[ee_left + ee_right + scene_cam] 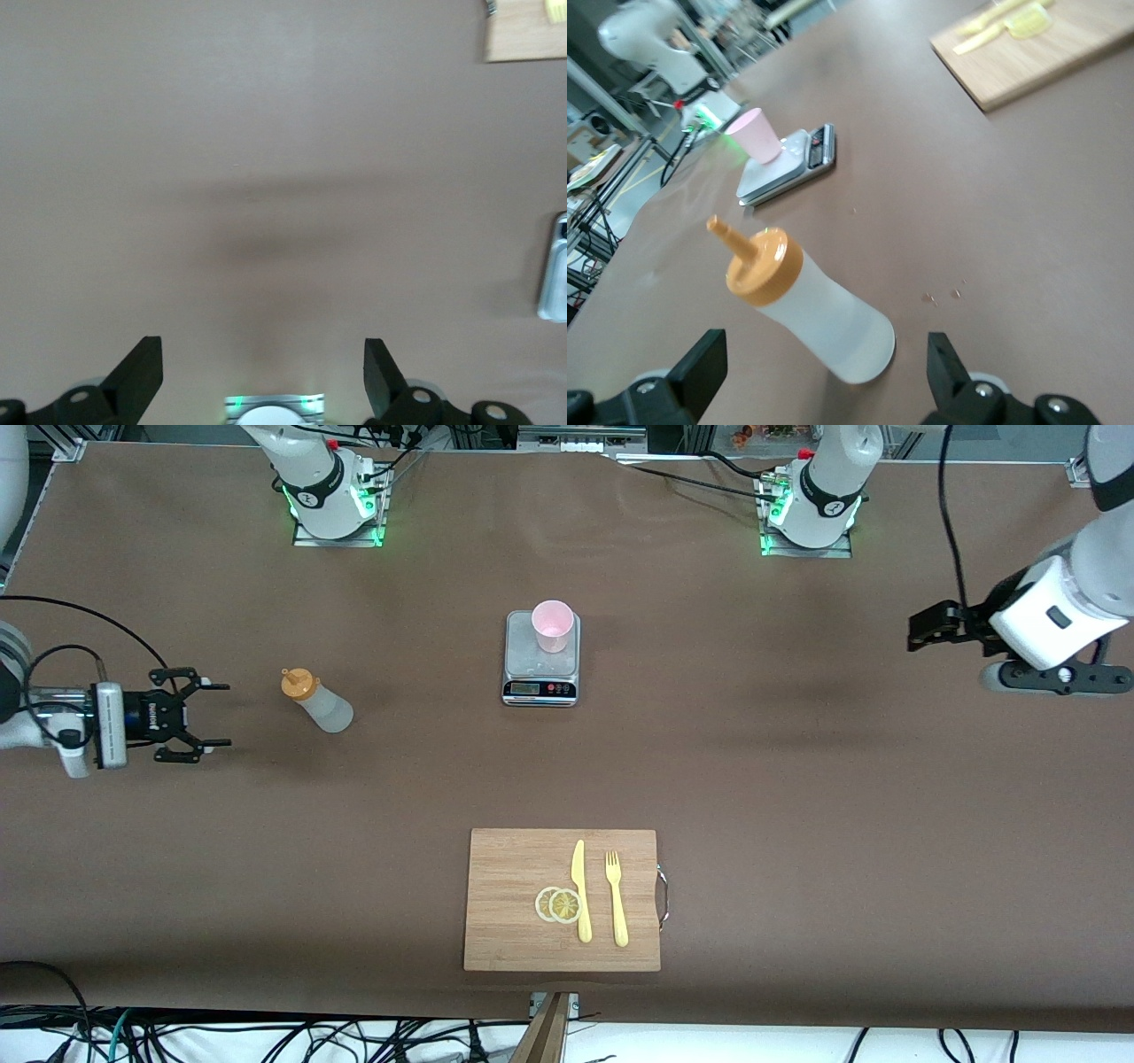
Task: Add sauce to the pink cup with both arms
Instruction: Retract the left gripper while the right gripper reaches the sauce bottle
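The sauce bottle's whitish body (327, 710) (838, 328) is below its orange cap. My right gripper needs to go there next and close on it.
The pink cup (553, 626) stands on a small silver scale (540, 662) mid-table; the right wrist view shows the cup (757, 135) too. The sauce bottle (317, 700), whitish with an orange cap and nozzle, stands on the table toward the right arm's end. My right gripper (223, 715) is open and level with the bottle, a short gap from it, nothing between its fingers. In the right wrist view the bottle (806, 305) stands just ahead of the open right gripper (826, 354). My left gripper (914, 631) waits open over bare table at the left arm's end, its fingers (142, 372) wide apart.
A wooden cutting board (514, 868) lies nearer the front camera than the scale. It carries a yellow knife (580, 890), a yellow fork (616, 899) and two lemon slices (558, 904). The left wrist view catches the scale's edge (554, 274) and a board corner (527, 31).
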`<action>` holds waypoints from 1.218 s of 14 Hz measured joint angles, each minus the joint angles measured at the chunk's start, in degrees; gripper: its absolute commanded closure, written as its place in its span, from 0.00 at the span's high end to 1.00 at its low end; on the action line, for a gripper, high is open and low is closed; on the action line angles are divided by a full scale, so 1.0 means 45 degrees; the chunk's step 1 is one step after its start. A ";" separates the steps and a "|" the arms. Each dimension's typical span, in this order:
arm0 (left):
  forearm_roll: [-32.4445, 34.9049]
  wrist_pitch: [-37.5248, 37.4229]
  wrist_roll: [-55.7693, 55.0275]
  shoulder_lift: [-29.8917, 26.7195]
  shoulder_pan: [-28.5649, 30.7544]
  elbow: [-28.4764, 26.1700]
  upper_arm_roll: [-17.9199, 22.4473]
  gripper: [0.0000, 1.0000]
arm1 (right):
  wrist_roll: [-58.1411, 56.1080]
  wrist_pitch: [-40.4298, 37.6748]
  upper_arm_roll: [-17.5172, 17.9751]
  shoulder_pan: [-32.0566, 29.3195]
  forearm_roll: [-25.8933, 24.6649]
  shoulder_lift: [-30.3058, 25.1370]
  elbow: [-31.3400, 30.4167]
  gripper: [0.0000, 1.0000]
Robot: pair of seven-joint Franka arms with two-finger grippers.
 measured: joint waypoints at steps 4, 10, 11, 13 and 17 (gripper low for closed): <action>0.0593 -0.0381 0.0808 -0.0077 0.2257 0.0064 -0.1708 1.00 | -0.4278 -0.0004 0.0007 -0.0169 0.1328 0.0617 -0.1160 1.00; 0.1393 -0.0551 0.0856 -0.0224 0.3799 0.0100 -0.3831 1.00 | -0.7187 -0.0191 0.0538 -0.0166 0.2536 0.2072 -0.1292 1.00; 0.1393 -0.0552 0.0858 -0.0224 0.3911 0.0100 -0.3875 1.00 | -0.7297 -0.0191 0.0778 -0.0164 0.2650 0.2233 -0.1276 1.00; 0.1393 -0.0556 0.0869 -0.0224 0.4069 0.0100 -0.4079 1.00 | -0.7371 -0.0178 0.1276 -0.0151 0.2726 0.2444 -0.1150 1.00; 0.1392 -0.0602 0.0868 -0.0219 0.4090 0.0100 -0.4403 1.00 | -0.7385 -0.0192 0.1819 -0.0096 0.2765 0.2783 -0.0948 1.00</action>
